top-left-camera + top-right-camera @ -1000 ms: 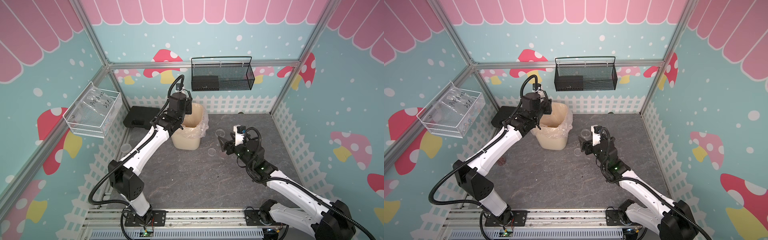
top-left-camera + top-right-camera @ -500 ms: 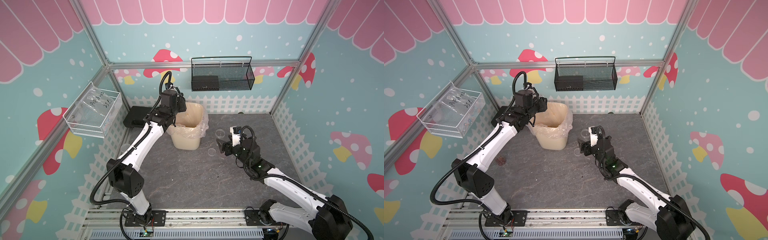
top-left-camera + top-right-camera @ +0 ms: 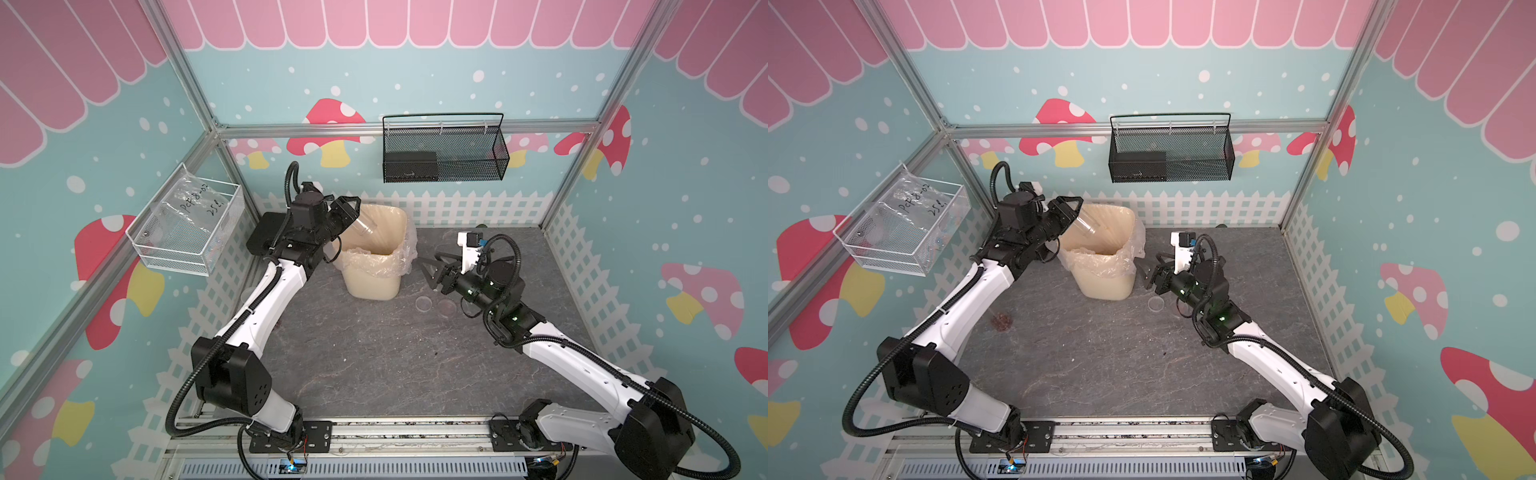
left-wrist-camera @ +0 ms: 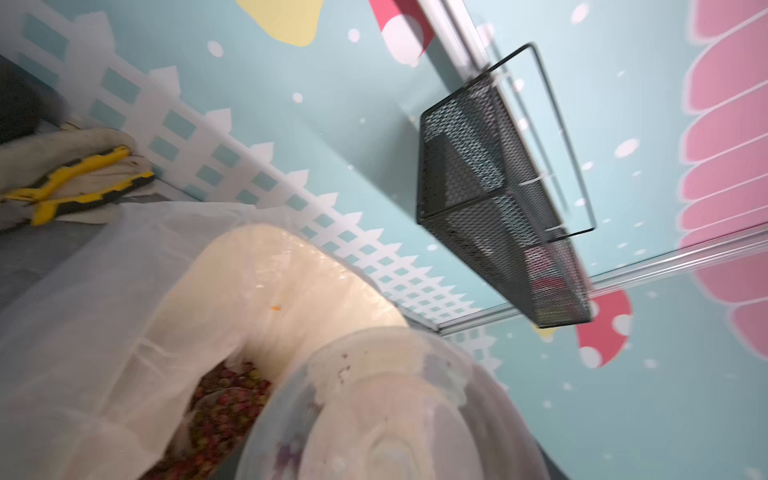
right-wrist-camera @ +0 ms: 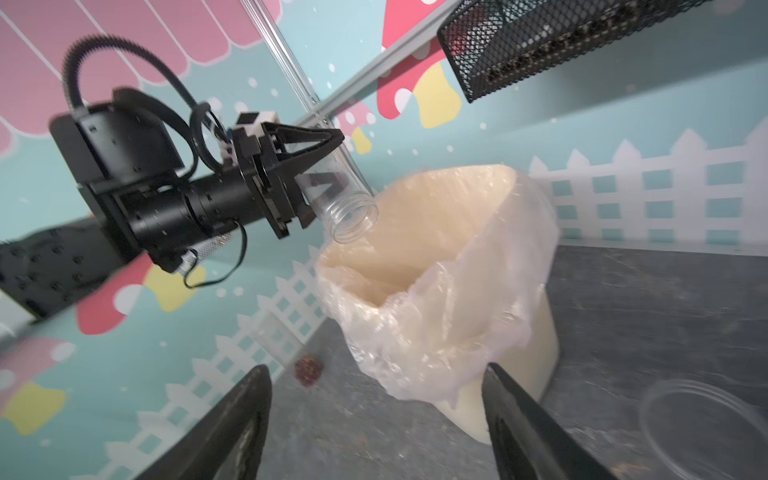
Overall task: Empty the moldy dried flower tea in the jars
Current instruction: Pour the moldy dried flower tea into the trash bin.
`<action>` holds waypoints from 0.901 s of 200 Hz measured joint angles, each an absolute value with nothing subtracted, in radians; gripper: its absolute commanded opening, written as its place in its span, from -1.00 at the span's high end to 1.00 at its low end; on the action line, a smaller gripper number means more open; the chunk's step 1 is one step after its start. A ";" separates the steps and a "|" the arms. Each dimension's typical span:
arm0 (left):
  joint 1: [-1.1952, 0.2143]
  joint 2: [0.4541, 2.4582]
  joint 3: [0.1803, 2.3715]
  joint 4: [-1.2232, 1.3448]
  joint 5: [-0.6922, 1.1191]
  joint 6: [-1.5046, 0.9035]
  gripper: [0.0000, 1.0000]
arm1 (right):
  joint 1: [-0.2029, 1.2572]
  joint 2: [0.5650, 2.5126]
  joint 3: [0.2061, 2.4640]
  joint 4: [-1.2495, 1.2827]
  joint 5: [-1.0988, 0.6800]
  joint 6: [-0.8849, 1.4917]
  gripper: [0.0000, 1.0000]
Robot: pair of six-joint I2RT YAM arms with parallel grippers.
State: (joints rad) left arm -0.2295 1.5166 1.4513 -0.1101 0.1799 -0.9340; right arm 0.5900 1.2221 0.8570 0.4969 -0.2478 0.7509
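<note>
The robot's right gripper should next move to the rim at the open end (image 3: 370,232) (image 5: 353,217) of the clear jar in the left gripper and close there.
My left gripper (image 3: 349,216) (image 3: 1069,216) (image 5: 336,160) is shut on a clear jar (image 3: 365,226) (image 3: 1086,224) (image 5: 345,208) (image 4: 395,415). The jar has no lid and tilts mouth down over the left rim of the cream lined bin (image 3: 370,286) (image 3: 1104,286) (image 5: 519,353). It looks clear inside apart from a few specks. Reddish dried flower tea (image 4: 224,411) lies in the bin's bottom. A clear jar with a small clump of tea (image 3: 1003,320) (image 5: 308,368) in it sits on the floor left of the bin. My right gripper (image 3: 428,266) (image 3: 1148,270) (image 5: 374,374) is open and holds nothing, just right of the bin.
Two clear lids (image 3: 424,303) (image 3: 446,306) lie flat on the grey floor below my right gripper. A black wire basket (image 3: 442,153) hangs on the back wall and a white wire basket (image 3: 187,228) on the left wall. A black box (image 3: 266,235) and gloves (image 4: 70,178) sit at back left.
My left wrist has drawn back to the left and turned, so the jar now points sideways and down over the bin. My right gripper has shifted slightly toward the bin.
</note>
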 measured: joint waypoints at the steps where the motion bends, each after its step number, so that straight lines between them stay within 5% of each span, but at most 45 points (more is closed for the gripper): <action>1: -0.229 1.514 1.449 -0.108 0.182 -0.939 1.00 | 0.590 1.224 0.858 0.500 -0.250 0.755 -0.62; 93: -0.201 1.438 1.255 0.184 0.321 -1.323 1.00 | 0.643 1.532 1.147 0.743 -0.395 1.034 -0.64; 180: -0.207 1.415 1.223 0.237 0.354 -1.362 1.00 | 0.677 1.692 1.314 0.750 -0.445 1.098 0.01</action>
State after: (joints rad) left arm -0.2073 1.4151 1.2228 0.2375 0.3538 -1.3621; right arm 0.6773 1.6924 1.3136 0.7498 -0.4446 1.0981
